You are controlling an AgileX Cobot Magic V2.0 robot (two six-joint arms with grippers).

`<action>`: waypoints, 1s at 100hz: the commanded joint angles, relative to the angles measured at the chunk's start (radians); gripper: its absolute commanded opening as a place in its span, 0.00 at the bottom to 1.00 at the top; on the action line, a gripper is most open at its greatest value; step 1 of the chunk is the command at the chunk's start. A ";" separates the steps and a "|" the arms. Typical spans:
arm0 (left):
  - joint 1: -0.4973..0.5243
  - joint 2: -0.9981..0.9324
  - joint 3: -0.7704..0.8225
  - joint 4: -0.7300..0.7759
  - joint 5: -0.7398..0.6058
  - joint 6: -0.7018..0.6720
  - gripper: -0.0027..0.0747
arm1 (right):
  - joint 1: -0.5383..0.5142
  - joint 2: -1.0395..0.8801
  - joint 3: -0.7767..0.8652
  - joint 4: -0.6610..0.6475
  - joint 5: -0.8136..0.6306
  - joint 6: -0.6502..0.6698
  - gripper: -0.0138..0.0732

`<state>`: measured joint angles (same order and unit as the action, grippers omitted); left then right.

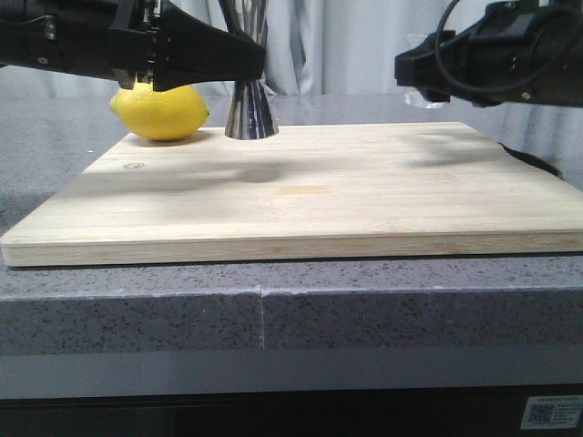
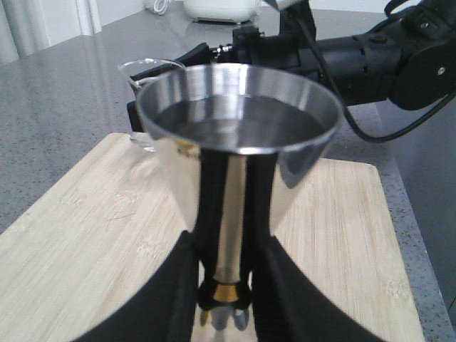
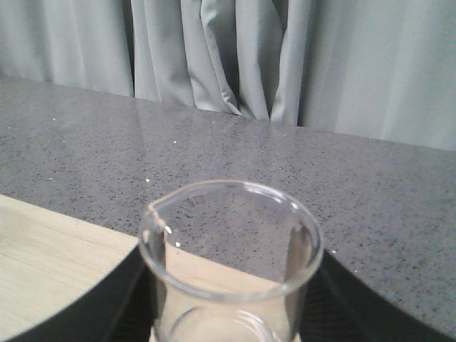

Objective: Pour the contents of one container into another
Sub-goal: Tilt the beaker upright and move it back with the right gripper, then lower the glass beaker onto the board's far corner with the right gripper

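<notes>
The robot's right gripper should release the clear glass beaker on the wooden board's back corner (image 1: 441, 137), across from the yellow lemon.
The steel hourglass jigger (image 1: 250, 111) is held in the air above the wooden board (image 1: 319, 200). My left gripper (image 1: 248, 62) is shut on its narrow waist. In the left wrist view the gripper's fingers (image 2: 178, 285) flank the gold band, and the jigger's upper cup (image 2: 239, 135) shows a flat dark surface inside that looks like liquid. The clear glass beaker (image 3: 231, 285) is upright with my right gripper (image 3: 231, 306) shut on it. I see no liquid in it. The beaker (image 1: 426, 73) hangs in the air above the board's back right part, apart from the jigger.
A yellow lemon (image 1: 161, 111) lies on the board's back left corner, just left of the jigger. The board rests on a grey speckled counter (image 1: 273, 319). Curtains (image 3: 235, 57) hang behind. A white appliance (image 2: 221, 8) stands far back on the counter.
</notes>
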<state>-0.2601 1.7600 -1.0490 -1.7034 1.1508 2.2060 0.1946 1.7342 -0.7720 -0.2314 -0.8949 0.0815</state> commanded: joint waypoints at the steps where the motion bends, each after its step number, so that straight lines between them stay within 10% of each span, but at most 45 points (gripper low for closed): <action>1: -0.009 -0.041 -0.028 -0.068 0.061 -0.005 0.11 | -0.007 -0.011 -0.025 0.017 -0.132 -0.003 0.41; 100: -0.009 -0.041 -0.028 -0.067 0.055 -0.005 0.11 | -0.057 0.082 -0.025 0.021 -0.162 -0.003 0.41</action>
<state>-0.2601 1.7600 -1.0490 -1.7017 1.1470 2.2060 0.1460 1.8518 -0.7720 -0.2154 -0.9880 0.0815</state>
